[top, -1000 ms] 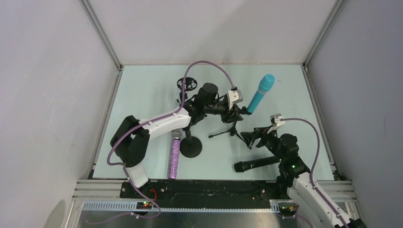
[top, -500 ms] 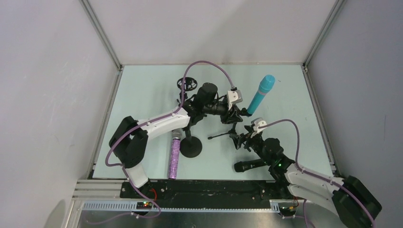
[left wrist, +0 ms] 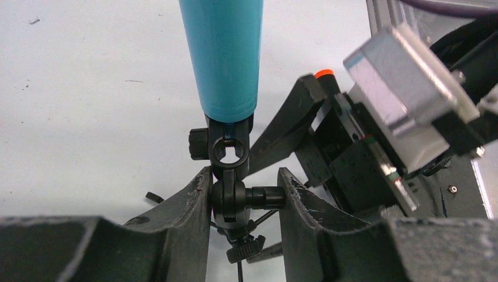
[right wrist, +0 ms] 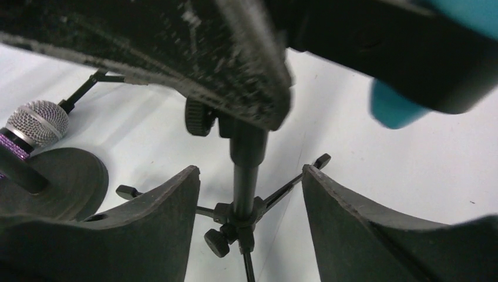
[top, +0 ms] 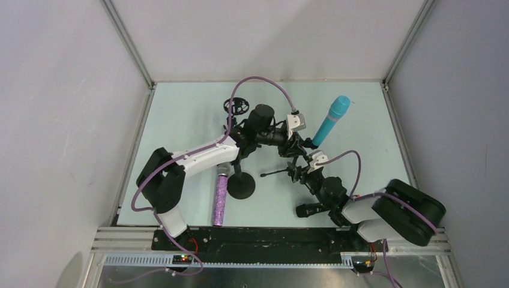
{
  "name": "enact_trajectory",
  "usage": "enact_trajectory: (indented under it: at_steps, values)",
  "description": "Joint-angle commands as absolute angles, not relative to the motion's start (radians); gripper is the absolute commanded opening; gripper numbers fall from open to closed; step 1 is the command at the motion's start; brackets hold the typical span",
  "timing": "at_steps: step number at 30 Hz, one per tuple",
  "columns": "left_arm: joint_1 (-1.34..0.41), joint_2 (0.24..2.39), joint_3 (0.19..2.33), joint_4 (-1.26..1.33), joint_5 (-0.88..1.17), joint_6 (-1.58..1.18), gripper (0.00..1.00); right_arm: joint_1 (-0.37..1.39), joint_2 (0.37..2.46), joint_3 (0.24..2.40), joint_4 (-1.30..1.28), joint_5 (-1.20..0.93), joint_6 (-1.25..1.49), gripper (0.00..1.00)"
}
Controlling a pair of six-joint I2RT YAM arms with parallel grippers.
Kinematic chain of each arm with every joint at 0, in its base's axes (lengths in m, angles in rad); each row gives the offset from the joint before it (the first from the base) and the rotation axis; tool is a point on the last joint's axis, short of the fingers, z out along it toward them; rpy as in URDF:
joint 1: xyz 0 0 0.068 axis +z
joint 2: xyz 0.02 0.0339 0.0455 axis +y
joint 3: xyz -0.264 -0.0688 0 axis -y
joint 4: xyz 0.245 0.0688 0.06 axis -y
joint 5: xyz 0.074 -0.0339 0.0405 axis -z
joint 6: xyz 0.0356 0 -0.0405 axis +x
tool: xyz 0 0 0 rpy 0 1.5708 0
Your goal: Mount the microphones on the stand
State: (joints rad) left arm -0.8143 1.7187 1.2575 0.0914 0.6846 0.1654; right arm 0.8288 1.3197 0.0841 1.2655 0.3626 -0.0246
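My left gripper grips across the side knob of the swivel joint. I need to open it and take the joint's round body (left wrist: pixel 229 202), so the knob stays outside the fingers.
The cyan-blue microphone (top: pixel 331 122) (left wrist: pixel 222 59) sits in the clip of a small black tripod stand (top: pixel 274 173), tilted up to the right. My left gripper (top: pixel 293 146) (left wrist: pixel 244 197) is shut on the stand's swivel joint (left wrist: pixel 232 202) just below the clip. My right gripper (top: pixel 299 171) (right wrist: pixel 249 171) is open, its fingers either side of the tripod's pole (right wrist: pixel 246 158) with gaps on both sides. The purple glitter microphone (top: pixel 219 197) and the black microphone (top: pixel 314 209) lie on the table; the purple one's mesh head (right wrist: pixel 36 121) shows in the right wrist view.
A round-base stand (top: pixel 241 186) (right wrist: pixel 64 176) is beside the purple microphone. A black ring-shaped mount (top: pixel 236 106) sits at the back of the mat. The tripod's legs (right wrist: pixel 296 179) spread across the mat under my right gripper. Grey walls enclose the table.
My right arm has shifted a little left at the tripod, and its jaws have narrowed around the pole. The left gripper and cyan microphone have stayed put.
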Motion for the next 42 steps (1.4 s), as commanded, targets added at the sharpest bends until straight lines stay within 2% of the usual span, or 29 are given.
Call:
enact_trajectory:
  at_steps: [1, 3, 6, 10, 11, 13, 15, 17, 19, 20, 21, 23, 24, 25, 27, 30, 35, 42]
  values:
    - [-0.817, 1.642, 1.27, 0.155, 0.712, 0.16, 0.0, 0.857, 1.432, 0.12, 1.498, 0.428, -0.063, 0.64]
    - [-0.817, 1.641, 1.263, 0.155, 0.71, 0.164, 0.0, 0.862, 1.477, 0.139, 1.506, 0.441, -0.058, 0.57]
    - [-0.817, 1.638, 1.254, 0.155, 0.708, 0.17, 0.0, 0.866, 1.522, 0.155, 1.51, 0.498, -0.05, 0.42]
    - [-0.817, 1.634, 1.239, 0.155, 0.704, 0.177, 0.0, 0.866, 1.551, 0.173, 1.513, 0.569, -0.07, 0.16]
    - [-0.817, 1.634, 1.236, 0.155, 0.702, 0.18, 0.0, 0.865, 1.554, 0.173, 1.513, 0.576, -0.073, 0.07]
    - [-0.817, 1.632, 1.229, 0.155, 0.7, 0.185, 0.0, 0.864, 1.562, 0.174, 1.513, 0.585, -0.086, 0.0]
    - [-0.818, 1.631, 1.224, 0.155, 0.697, 0.189, 0.01, 0.862, 1.569, 0.175, 1.513, 0.585, -0.095, 0.0]
    - [-0.817, 1.631, 1.22, 0.155, 0.694, 0.198, 0.15, 0.863, 1.574, 0.172, 1.513, 0.577, -0.105, 0.0]
    - [-0.816, 1.628, 1.218, 0.155, 0.691, 0.207, 0.35, 0.864, 1.575, 0.169, 1.514, 0.57, -0.112, 0.0]
    - [-0.816, 1.626, 1.215, 0.155, 0.686, 0.213, 0.5, 0.864, 1.577, 0.168, 1.513, 0.568, -0.113, 0.0]
    - [-0.816, 1.621, 1.213, 0.154, 0.679, 0.216, 0.57, 0.864, 1.58, 0.168, 1.513, 0.565, -0.114, 0.0]
    - [-0.817, 1.606, 1.201, 0.156, 0.659, 0.23, 0.77, 0.864, 1.581, 0.166, 1.513, 0.552, -0.118, 0.0]
    - [-0.817, 1.593, 1.191, 0.155, 0.642, 0.243, 0.81, 0.865, 1.581, 0.166, 1.513, 0.551, -0.118, 0.0]
    - [-0.816, 1.587, 1.184, 0.155, 0.626, 0.253, 0.94, 0.865, 1.582, 0.166, 1.513, 0.548, -0.118, 0.0]
    - [-0.816, 1.564, 1.16, 0.155, 0.595, 0.286, 0.99, 0.864, 1.585, 0.166, 1.513, 0.546, -0.117, 0.0]
    - [-0.811, 1.542, 1.141, 0.156, 0.596, 0.329, 1.0, 0.865, 1.589, 0.166, 1.513, 0.537, -0.114, 0.0]
    - [-0.801, 1.556, 1.143, 0.156, 0.676, 0.34, 0.99, 0.865, 1.59, 0.166, 1.513, 0.524, -0.117, 0.0]
    - [-0.78, 1.605, 1.148, 0.155, 0.67, 0.342, 0.96, 0.865, 1.591, 0.167, 1.513, 0.511, -0.115, 0.0]
